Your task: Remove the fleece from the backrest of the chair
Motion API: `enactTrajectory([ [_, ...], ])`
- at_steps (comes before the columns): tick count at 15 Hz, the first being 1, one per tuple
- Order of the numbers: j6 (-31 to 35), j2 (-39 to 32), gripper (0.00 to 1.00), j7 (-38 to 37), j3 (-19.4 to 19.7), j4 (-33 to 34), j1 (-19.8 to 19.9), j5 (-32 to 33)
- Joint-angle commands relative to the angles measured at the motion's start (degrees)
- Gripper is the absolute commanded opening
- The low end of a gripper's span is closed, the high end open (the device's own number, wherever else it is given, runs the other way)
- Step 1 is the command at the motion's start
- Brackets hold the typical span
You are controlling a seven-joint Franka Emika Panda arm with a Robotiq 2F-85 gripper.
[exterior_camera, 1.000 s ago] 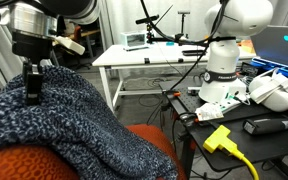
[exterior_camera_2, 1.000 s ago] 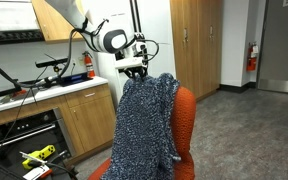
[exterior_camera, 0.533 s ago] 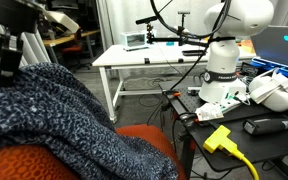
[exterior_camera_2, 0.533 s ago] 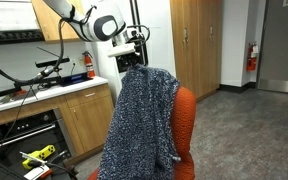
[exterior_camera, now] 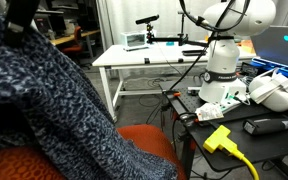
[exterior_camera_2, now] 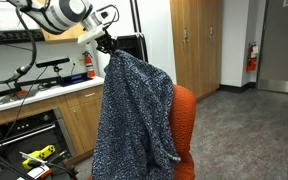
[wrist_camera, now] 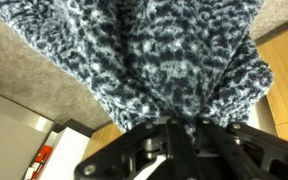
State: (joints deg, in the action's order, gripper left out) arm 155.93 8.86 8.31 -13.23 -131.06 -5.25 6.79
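Next, I release the fleece so it lies bunched up on the orange-red chair's seat (exterior_camera: 128,153), against the backrest.
The fleece (exterior_camera_2: 134,115) is a large mottled navy, grey and white cloth hanging over the orange-red chair; it also fills the left of an exterior view (exterior_camera: 39,105) and the wrist view (wrist_camera: 169,55). My gripper (exterior_camera_2: 106,46) is shut on the fleece's top edge and holds it up, above and to the left of the backrest (exterior_camera_2: 185,125), whose orange-red edge shows at the fleece's right. In the wrist view the cloth is pinched between the black fingers (wrist_camera: 181,128). The chair's orange fabric (exterior_camera: 134,145) shows below the fleece.
A white table (exterior_camera: 144,55) stands behind the chair, with another white robot (exterior_camera: 224,55) and cluttered equipment (exterior_camera: 269,95) beside it. Wooden cabinets (exterior_camera_2: 79,115) and a counter lie left of the chair, tall wooden cabinets (exterior_camera_2: 194,45) behind it.
My gripper has moved up and to the left with the fleece in it. The cloth has lifted off the backrest top and stretched taller.
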Motion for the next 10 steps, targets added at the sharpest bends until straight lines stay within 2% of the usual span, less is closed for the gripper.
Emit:
enactTrajectory([
  [1, -1.6, 13.8, 0.03, -10.7, -1.3, -10.6, 0.1, 6.9],
  [5, -6.0, 21.5, 0.03, -17.4, -3.6, -15.3, 0.9, 8.7],
  [10, -11.2, 26.7, 0.03, -22.1, -5.9, -17.4, 1.3, 9.0],
])
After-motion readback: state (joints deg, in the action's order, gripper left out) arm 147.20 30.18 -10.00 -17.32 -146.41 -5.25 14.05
